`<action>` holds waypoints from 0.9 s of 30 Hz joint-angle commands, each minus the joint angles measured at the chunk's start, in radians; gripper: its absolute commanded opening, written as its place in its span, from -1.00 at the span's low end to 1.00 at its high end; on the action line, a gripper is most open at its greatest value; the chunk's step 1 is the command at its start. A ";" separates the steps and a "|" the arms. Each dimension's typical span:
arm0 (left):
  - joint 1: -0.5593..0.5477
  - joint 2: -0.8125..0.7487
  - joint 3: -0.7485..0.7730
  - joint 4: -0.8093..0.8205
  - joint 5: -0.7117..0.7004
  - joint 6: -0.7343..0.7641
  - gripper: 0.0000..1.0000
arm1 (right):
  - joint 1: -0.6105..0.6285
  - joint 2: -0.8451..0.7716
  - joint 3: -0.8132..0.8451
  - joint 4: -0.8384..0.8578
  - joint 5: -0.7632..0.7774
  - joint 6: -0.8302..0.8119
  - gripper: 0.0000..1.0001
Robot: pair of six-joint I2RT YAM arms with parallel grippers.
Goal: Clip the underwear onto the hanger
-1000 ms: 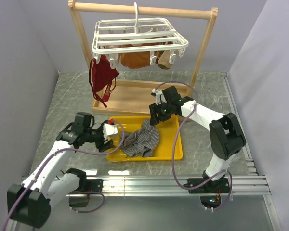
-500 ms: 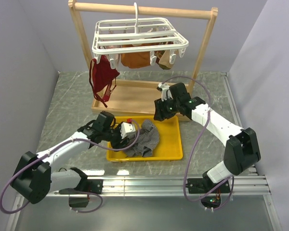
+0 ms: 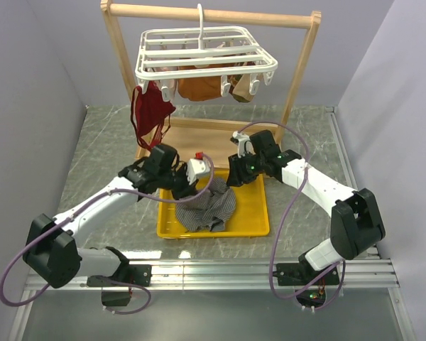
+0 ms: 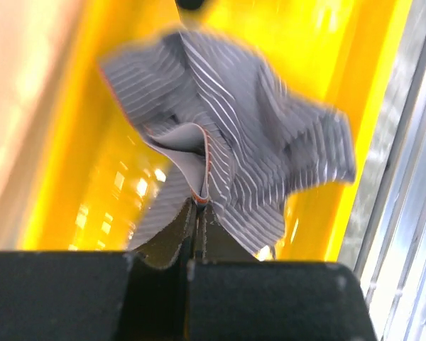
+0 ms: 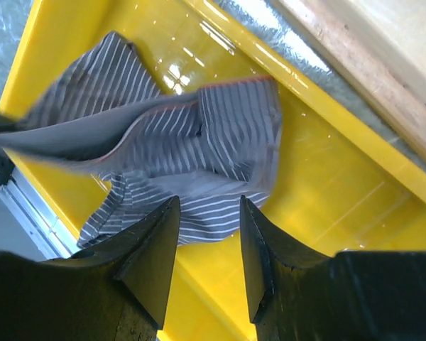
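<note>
Next, I close my right gripper on the orange-trimmed far corner (image 3: 218, 180) (image 5: 268, 84) of the grey striped underwear, near the far side of the yellow tray.
The grey striped underwear (image 3: 211, 207) lies crumpled in the yellow tray (image 3: 253, 213). My left gripper (image 3: 204, 185) is shut on a raised fold of its edge, and the left wrist view shows the hem pinched between the fingertips (image 4: 199, 207) with the cloth (image 4: 255, 142) spreading beyond. My right gripper (image 3: 231, 177) hovers open just above the underwear's far right side. Its fingers (image 5: 156, 241) frame the striped cloth (image 5: 170, 142) without touching it. The white grid hanger (image 3: 202, 53) hangs from the wooden bar at the back, clips dangling from its rim.
The wooden frame stand (image 3: 299, 78) rises behind the tray, its base (image 3: 192, 142) against the tray's far edge. Dark red underwear (image 3: 149, 117) and orange-brown garments (image 3: 202, 87) hang from the hanger's clips. A metal rail (image 3: 270, 268) runs along the near edge.
My left gripper swung right over the tray and shut on the underwear's edge, pulling a fold up. My right gripper narrowed its jaws and rose slightly away from the cloth.
</note>
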 commanded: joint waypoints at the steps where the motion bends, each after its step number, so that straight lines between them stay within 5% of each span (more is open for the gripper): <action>1: -0.006 -0.033 0.145 -0.078 0.058 -0.073 -0.99 | -0.011 -0.026 0.002 0.054 -0.007 -0.002 -0.07; 8: -0.006 -0.112 0.256 -0.081 0.160 -0.229 -0.99 | -0.079 -0.079 -0.049 0.087 -0.008 0.022 -0.09; 16: 0.003 -0.175 0.173 -0.123 0.076 -0.330 -0.99 | -0.087 -0.052 -0.064 0.139 -0.044 0.067 -0.04; 27: 0.019 -0.172 0.017 -0.089 0.072 -0.237 -0.99 | 0.117 0.123 0.037 0.241 0.024 0.094 -0.02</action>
